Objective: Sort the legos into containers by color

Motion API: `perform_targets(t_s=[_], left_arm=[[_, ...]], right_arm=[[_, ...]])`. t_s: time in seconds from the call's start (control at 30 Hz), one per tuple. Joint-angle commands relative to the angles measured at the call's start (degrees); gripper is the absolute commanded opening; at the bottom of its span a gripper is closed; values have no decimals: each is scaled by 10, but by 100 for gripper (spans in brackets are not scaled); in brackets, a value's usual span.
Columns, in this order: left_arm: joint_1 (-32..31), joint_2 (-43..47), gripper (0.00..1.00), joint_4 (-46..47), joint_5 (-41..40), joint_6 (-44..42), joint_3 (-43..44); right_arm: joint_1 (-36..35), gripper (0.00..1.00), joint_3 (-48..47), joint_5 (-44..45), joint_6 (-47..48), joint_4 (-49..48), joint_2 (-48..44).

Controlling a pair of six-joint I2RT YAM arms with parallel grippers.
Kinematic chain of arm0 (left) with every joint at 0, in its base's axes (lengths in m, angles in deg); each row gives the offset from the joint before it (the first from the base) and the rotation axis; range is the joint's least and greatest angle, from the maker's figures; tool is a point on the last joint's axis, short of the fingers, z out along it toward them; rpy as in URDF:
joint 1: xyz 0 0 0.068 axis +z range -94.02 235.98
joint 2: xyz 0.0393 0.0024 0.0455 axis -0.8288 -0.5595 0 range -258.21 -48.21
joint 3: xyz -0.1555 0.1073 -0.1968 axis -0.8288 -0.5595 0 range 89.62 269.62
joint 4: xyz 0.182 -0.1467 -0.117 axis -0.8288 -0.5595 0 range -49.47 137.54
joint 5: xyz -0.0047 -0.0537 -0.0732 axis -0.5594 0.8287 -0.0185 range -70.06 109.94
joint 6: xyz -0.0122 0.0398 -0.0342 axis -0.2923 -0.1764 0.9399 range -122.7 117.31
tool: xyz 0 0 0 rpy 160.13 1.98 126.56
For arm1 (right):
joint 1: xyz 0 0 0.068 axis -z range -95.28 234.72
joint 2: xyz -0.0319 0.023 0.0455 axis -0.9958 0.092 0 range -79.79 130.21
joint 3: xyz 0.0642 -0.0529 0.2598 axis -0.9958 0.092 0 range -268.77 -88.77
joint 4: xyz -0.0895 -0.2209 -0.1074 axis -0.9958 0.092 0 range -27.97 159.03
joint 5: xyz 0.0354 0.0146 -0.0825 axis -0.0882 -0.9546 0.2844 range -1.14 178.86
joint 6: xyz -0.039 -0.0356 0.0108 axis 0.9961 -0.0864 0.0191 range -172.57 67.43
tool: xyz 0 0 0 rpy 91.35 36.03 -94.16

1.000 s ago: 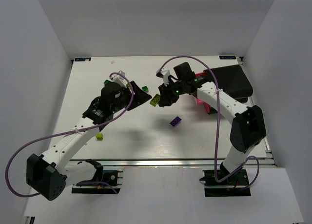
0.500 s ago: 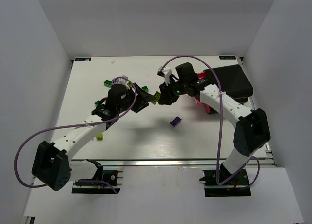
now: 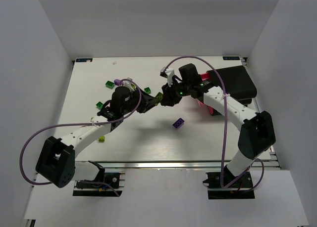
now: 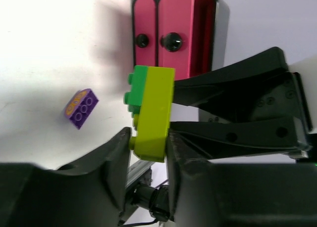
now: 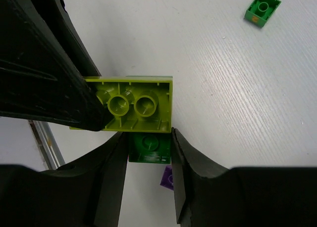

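Next, I let go of the dark green lego with my right gripper in the pink container (image 3: 199, 87) by the black cabinet.
A lime-green oblong lego (image 4: 154, 108) with a dark green oblong lego (image 4: 137, 89) stuck to it hangs above the table between both grippers. My left gripper (image 4: 148, 140) is shut on the lime lego's lower end. In the right wrist view, my right gripper (image 5: 148, 140) is shut on the dark green lego (image 5: 149, 148), with the lime lego (image 5: 136, 106) just beyond its fingertips. In the top view the two grippers (image 3: 150, 100) (image 3: 167, 97) meet at the lime lego (image 3: 159, 96). The pink containers (image 4: 185, 36) with black knobs stand at the right, by the black cabinet (image 3: 237, 83).
A purple lego (image 3: 179, 122) lies on the table below the grippers. Loose legos lie at the left: green (image 3: 108, 83), purple (image 3: 118, 82), green (image 3: 100, 105), lime (image 3: 101, 138). Another green one (image 3: 147, 90) sits behind the left gripper. White walls enclose the table.
My left arm swung right to the lego pair held by the right gripper, and its jaws closed on the lime lego. The right gripper stayed nearly still.
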Motion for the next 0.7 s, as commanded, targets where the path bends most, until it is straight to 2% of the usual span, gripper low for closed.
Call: perform_targets(t_s=[0.0,0.1,0.2,0.33,0.5,0.67], left_arm=[[-4,-2,41,40,16,16,-7],[-4,-11,31,56,18,20,-6],[2,-9,14,78,26,24,-4],[2,-1,4,95,31,33,10],[2,8,1,90,34,44,38],[7,29,0,71,7,47,44]], right_arm=[[-3,0,6,-7,-1,-26,-27],[-3,0,9,-6,4,-26,-30],[-3,0,18,15,19,-26,-36],[-2,0,52,62,40,-37,-40],[0,0,82,108,50,-60,-49],[4,0,97,110,55,-71,-62]])
